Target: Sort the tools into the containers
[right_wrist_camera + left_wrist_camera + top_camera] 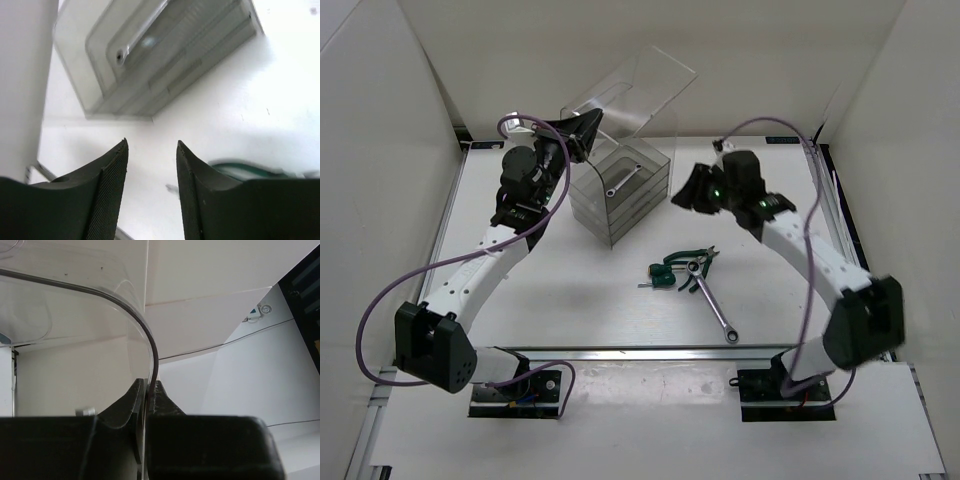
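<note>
My right gripper will close on the middle of the handle (712, 300) of the wrench that is lying on the table next to the green-handled pliers.
My left gripper (588, 128) is shut on the edge of the organiser's clear lid (630, 88) and holds it tilted open above the organiser (620, 195); the left wrist view shows the gripper (148, 382) pinching the lid's edge (150, 345). A silver wrench (623, 180) lies in the organiser's top drawer and also shows in the right wrist view (145, 42). My right gripper (688, 192) (151, 142) is open and empty, just right of the organiser (165, 75). On the table lie green-handled pliers (692, 260), a green-handled screwdriver (660, 275) and a second wrench (713, 302).
White walls enclose the table on the left, back and right. A metal rail (650, 352) runs along the front edge by the arm bases. Purple cables loop off both arms.
</note>
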### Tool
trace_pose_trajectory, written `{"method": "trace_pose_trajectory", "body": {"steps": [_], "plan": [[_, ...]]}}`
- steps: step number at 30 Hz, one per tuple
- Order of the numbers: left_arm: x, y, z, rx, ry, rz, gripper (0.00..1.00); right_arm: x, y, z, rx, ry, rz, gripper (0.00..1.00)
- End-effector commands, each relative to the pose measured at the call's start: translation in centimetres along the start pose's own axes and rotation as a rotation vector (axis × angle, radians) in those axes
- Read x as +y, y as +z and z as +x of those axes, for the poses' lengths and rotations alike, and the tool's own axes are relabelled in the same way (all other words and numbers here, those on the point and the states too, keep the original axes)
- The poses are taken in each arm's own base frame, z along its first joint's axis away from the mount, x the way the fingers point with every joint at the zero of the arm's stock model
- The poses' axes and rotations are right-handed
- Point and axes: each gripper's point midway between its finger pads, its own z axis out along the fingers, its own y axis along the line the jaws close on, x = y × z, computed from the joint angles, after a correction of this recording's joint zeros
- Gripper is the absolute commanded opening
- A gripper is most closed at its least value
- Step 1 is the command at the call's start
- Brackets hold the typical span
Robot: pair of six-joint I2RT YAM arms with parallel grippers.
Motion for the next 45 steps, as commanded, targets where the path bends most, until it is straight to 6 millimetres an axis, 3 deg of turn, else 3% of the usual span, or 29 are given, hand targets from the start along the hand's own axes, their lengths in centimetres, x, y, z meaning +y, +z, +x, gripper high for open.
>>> {"method": "trace_pose_trajectory", "body": {"steps": [1,2,3,6,9,17,31,33,36,37,39,42,45], "plan": [[1.2,-0.6,0.5,0.021,-0.115,-0.045,0.1,-1.4,-4.4,4.9,0.017,-0.154,-0.046,0.47],[1.2,-0.6,0.6,0.022,-0.114,-0.044,0.1,-2.7,-5.1,6.4,0.036,-0.144,-0.012,0.47],[1.4,-0.6,0.6,0.028,-0.114,-0.047,0.1,-5.1,-5.4,9.6,0.097,-0.113,0.045,0.47],[1.7,-0.7,0.7,0.03,-0.113,-0.05,0.1,-8.0,-7.7,14.0,0.167,-0.068,0.122,0.47],[2.3,-1.1,0.6,0.024,-0.116,-0.065,0.1,-10.1,-9.1,16.7,0.207,-0.024,0.202,0.48],[3.6,-1.5,0.7,0.028,-0.129,-0.09,0.1,-14.0,-9.1,18.9,0.279,-0.011,0.409,0.5],[3.9,-2.7,0.5,0.012,-0.151,-0.102,0.1,-14.9,-7.2,25.0,0.416,0.069,0.369,0.48],[4.0,-2.8,0.5,0.012,-0.154,-0.103,0.1,-15.4,-7.1,25.8,0.437,0.08,0.381,0.45],[3.9,-2.8,0.5,0.012,-0.157,-0.103,0.1,-15.8,-7.2,26.1,0.446,0.089,0.398,0.3],[4.0,-2.8,0.3,0.006,-0.153,-0.106,0.1,-15.8,-7.3,26.2,0.447,0.086,0.4,0.17],[4.1,-2.9,0.6,0.013,-0.154,-0.111,0.1,-15.6,-7.4,25.8,0.442,0.087,0.405,0.03],[4.4,-2.9,0.5,0.01,-0.16,-0.116,0.1,-14.8,-7.4,24.8,0.416,0.081,0.378,0.0],[4.1,-3.0,0.6,0.012,-0.162,-0.111,0.1,-12.6,-7.5,22.3,0.343,0.061,0.304,0.0]]}}
